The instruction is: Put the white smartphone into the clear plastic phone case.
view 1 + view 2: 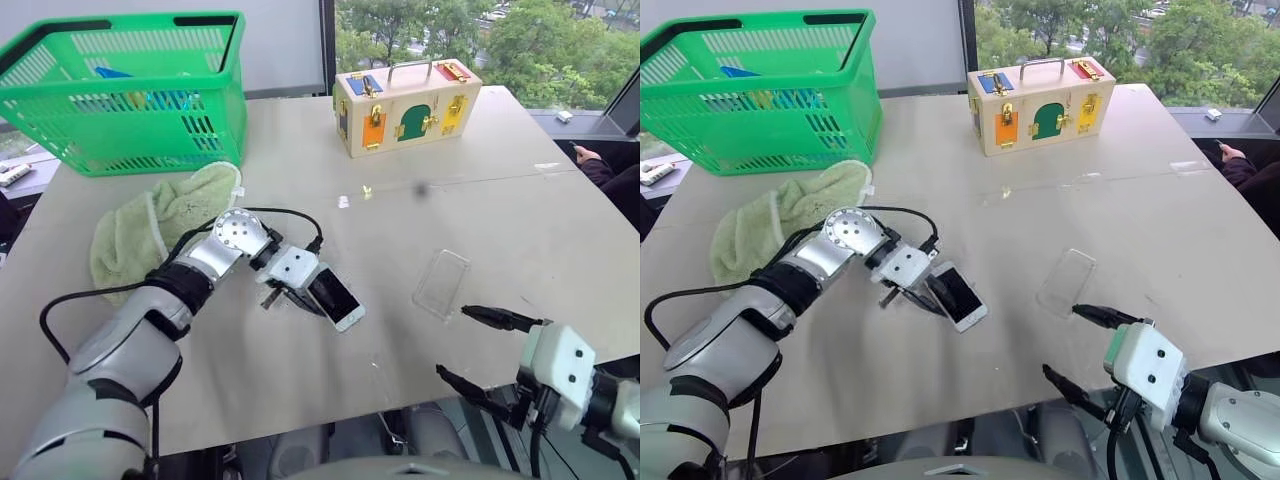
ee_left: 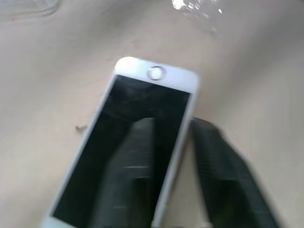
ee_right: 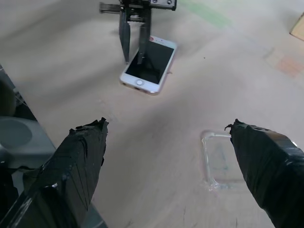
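The smartphone's black screen has a finger of my left gripper lying on it, so I will open wide and grasp the smartphone by both long sides (image 2: 92,134).
The white smartphone (image 1: 335,297) lies screen up on the beige table (image 1: 300,380), slightly left of centre, with its home button toward the front edge. My left gripper (image 1: 295,302) is closing on its long side: in the left wrist view one finger (image 2: 135,156) is over the black screen and the other (image 2: 213,156) is beside the phone's edge. The clear plastic phone case (image 1: 442,283) lies flat to the phone's right, apart from it. My right gripper (image 1: 452,342) hovers open near the front edge, just in front of the case (image 3: 218,161), with nothing between its fingers.
A green basket (image 1: 130,90) stands at the back left with a green towel (image 1: 150,225) in front of it. A wooden lock box (image 1: 405,100) sits at the back centre. A person's hand (image 1: 590,160) rests at the table's right edge.
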You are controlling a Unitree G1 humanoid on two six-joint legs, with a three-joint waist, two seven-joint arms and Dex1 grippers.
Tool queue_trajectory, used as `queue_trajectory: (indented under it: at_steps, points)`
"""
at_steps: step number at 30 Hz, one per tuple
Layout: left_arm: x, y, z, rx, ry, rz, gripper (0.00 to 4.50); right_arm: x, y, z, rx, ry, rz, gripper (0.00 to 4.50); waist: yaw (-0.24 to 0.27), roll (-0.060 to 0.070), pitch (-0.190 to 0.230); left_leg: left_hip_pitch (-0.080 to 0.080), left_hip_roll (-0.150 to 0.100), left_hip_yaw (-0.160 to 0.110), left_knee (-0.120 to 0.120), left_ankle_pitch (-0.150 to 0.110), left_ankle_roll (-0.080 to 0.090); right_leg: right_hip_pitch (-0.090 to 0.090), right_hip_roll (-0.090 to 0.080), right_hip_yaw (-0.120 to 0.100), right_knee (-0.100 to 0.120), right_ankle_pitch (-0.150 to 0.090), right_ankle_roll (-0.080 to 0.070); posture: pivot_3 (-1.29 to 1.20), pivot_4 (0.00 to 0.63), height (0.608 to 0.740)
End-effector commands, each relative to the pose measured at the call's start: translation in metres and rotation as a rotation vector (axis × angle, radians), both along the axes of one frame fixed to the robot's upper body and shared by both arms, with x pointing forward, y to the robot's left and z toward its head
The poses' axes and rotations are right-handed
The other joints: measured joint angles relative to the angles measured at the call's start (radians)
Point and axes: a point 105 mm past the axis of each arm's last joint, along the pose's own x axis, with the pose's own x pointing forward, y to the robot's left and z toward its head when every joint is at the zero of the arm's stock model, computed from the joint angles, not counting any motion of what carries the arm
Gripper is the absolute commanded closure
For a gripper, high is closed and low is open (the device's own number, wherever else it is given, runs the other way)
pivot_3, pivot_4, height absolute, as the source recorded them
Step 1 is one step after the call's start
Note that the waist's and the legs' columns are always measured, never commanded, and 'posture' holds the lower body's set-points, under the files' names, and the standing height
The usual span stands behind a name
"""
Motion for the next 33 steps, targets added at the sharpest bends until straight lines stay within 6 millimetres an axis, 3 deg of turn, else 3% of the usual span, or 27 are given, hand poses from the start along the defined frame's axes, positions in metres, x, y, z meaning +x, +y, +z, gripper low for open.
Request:
queue_trajectory:
  at_steps: [1,5,9,13,20,25,33]
  points:
    - [0.001,-0.021,0.029,-0.117,-0.027,0.042,3.66,-0.001,0.006,0.006,0.019,-0.013,0.007,0.0,-0.001,-0.001,0.001,-0.001,0.0,-0.001,0.0,0.0,0.0,0.0,0.0,0.0,0.0,0.0,0.0,0.0,0.15,0.74]
    - [-0.009,-0.02,0.036,-0.103,0.016,0.009,3.66,0.002,0.007,0.007,0.018,-0.017,0.004,0.0,-0.006,-0.001,0.001,-0.001,-0.001,-0.001,-0.001,-0.001,0.001,-0.001,0.001,-0.001,0.0,0.0,0.0,0.0,0.15,0.74]
    - [-0.008,-0.014,0.037,-0.073,0.022,0.009,1.89,0.004,0.006,0.008,0.013,-0.019,0.006,0.0,-0.008,-0.001,0.001,-0.002,-0.001,0.0,-0.002,-0.001,0.001,-0.002,0.003,-0.001,0.0,0.0,0.0,0.0,0.15,0.74]
    - [-0.005,-0.007,0.023,-0.004,-0.008,-0.005,0.04,0.004,0.006,0.007,0.01,-0.013,0.005,0.0,-0.008,0.0,0.001,-0.001,-0.001,0.0,-0.002,-0.001,0.001,-0.002,0.003,-0.002,0.0,0.0,0.0,0.0,0.15,0.74]
    - [0.01,-0.002,0.0,0.106,-0.076,-0.043,0.04,0.0,0.005,0.002,0.012,-0.001,-0.006,0.0,0.0,-0.001,0.001,-0.003,-0.001,-0.001,-0.001,-0.001,0.001,-0.002,0.001,-0.001,-0.001,0.0,0.0,0.0,0.15,0.74]
    - [0.024,-0.004,-0.006,0.157,-0.138,-0.069,0.04,-0.001,0.005,0.001,0.013,-0.003,-0.018,0.0,0.003,0.0,0.0,-0.002,-0.002,0.005,-0.001,-0.002,0.002,-0.001,0.001,-0.001,-0.001,0.0,0.0,0.0,0.15,0.74]
    - [0.016,-0.002,-0.016,0.224,-0.118,-0.136,0.04,-0.005,0.007,-0.003,0.017,0.001,-0.027,0.0,-0.002,0.003,-0.002,0.001,0.0,0.002,-0.001,-0.002,0.002,0.0,0.0,-0.001,-0.001,0.0,0.0,0.0,0.15,0.74]
